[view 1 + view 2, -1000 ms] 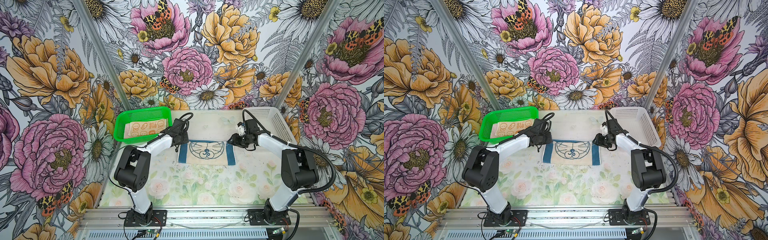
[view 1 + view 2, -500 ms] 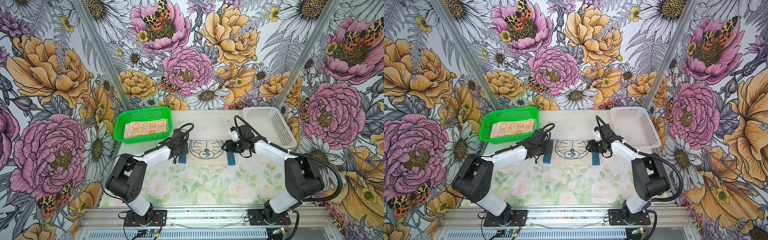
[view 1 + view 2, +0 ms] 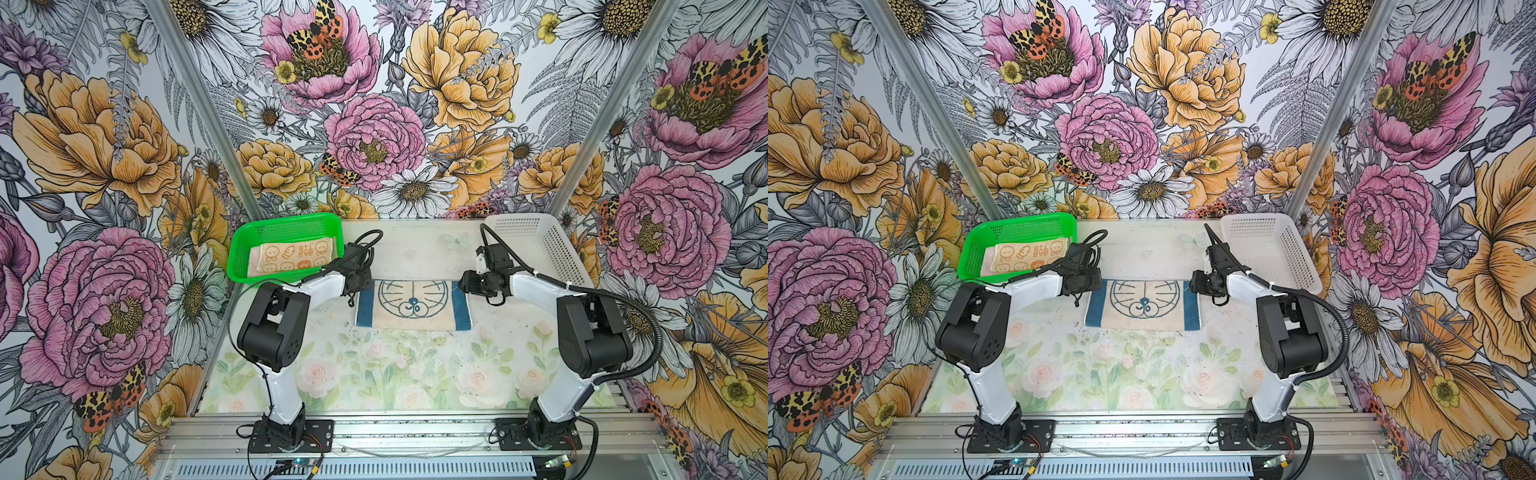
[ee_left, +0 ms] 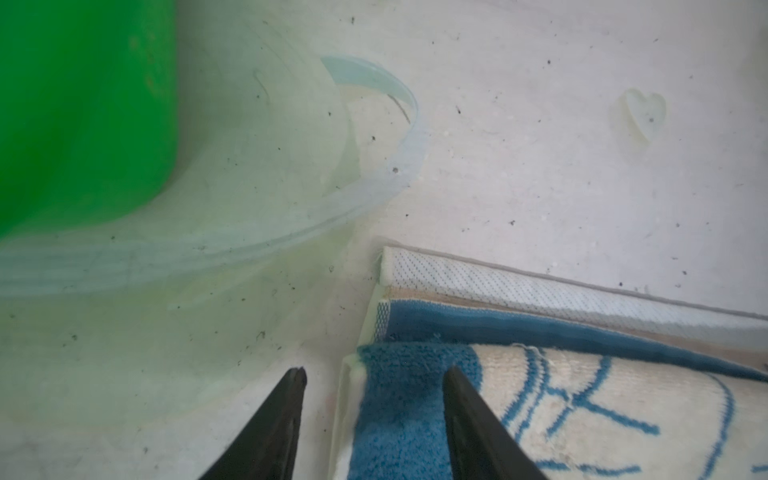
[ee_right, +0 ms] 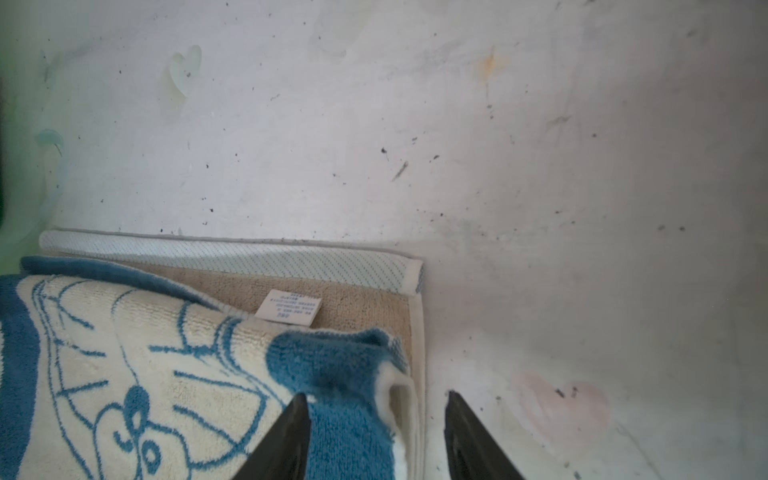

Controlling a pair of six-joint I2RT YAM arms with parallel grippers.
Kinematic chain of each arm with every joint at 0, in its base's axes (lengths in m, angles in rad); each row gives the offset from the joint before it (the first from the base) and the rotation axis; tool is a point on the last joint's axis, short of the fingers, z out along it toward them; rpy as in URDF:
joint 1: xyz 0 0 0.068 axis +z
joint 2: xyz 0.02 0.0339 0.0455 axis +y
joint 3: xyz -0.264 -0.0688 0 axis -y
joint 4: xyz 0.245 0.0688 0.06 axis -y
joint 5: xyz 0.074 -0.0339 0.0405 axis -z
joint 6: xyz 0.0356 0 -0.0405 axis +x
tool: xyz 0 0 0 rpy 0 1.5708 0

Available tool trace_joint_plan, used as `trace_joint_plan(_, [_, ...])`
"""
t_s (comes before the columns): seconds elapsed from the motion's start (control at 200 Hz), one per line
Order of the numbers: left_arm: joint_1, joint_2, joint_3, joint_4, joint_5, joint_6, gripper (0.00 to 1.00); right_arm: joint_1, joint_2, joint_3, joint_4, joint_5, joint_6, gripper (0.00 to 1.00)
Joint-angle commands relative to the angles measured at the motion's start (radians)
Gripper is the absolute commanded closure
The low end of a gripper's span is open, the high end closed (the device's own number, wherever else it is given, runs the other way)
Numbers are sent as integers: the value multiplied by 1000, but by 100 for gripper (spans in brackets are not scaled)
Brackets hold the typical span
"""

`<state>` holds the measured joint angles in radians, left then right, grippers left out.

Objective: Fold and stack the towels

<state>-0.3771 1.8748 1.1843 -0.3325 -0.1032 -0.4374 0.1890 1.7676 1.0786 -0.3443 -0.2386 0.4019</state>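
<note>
The top layer of the Doraemon towel ends short of the lower layer's far edge, so the robot's right gripper needs to pinch the top layer's corner (image 5: 390, 377) and pull it to that edge.
The blue and cream Doraemon towel (image 3: 413, 305) (image 3: 1144, 307) lies folded in the middle of the table, face drawing up. Its top layer (image 4: 561, 415) (image 5: 145, 374) stops short of the lower layer's far edge, where a small label shows. My left gripper (image 3: 358, 291) (image 3: 1088, 287) (image 4: 376, 374) stands open at the far left corner, one finger over the blue band, the other over the table. My right gripper (image 3: 465, 286) (image 3: 1196, 286) (image 5: 376, 397) is open astride the far right corner. The orange rabbit towel (image 3: 291, 257) (image 3: 1025, 255) lies folded in the green basket.
The green basket (image 3: 282, 220) (image 3: 1017, 220) (image 4: 83, 104) stands at the far left, close to my left gripper. A white basket (image 3: 536, 245) (image 3: 1266, 245) with nothing in it stands at the far right. The floral mat (image 3: 407, 374) stretches bare to the front edge.
Both grippers came forward and inward over the Doraemon towel's far corners, then drew back outward a little. The towel itself has stayed in place.
</note>
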Motion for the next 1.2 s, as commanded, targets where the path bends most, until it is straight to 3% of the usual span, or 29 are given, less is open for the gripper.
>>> trace_joint_plan(0.0, [-11, 17, 29, 13, 21, 0, 48, 2, 22, 32, 44, -24, -1, 47])
trace_joint_plan(0.11, [-14, 25, 34, 13, 14, -1, 52, 2, 30, 38, 47, -35, -2, 51])
trace_joint_plan(0.29, [-17, 30, 43, 12, 11, -3, 73, 3, 25, 34, 49, -42, -1, 62])
trace_joint_plan(0.535, [-30, -21, 38, -13, -15, -8, 98, 3, 8, 26, 47, -43, 2, 100])
trace_joint_plan(0.976, [-80, -175, 10, -53, -90, 11, 100, 3, -119, -23, 44, -43, 9, 100])
trace_joint_plan(1.196, [-61, -134, 56, -50, -139, 34, 100, 0, -94, 3, 46, -2, 3, 100])
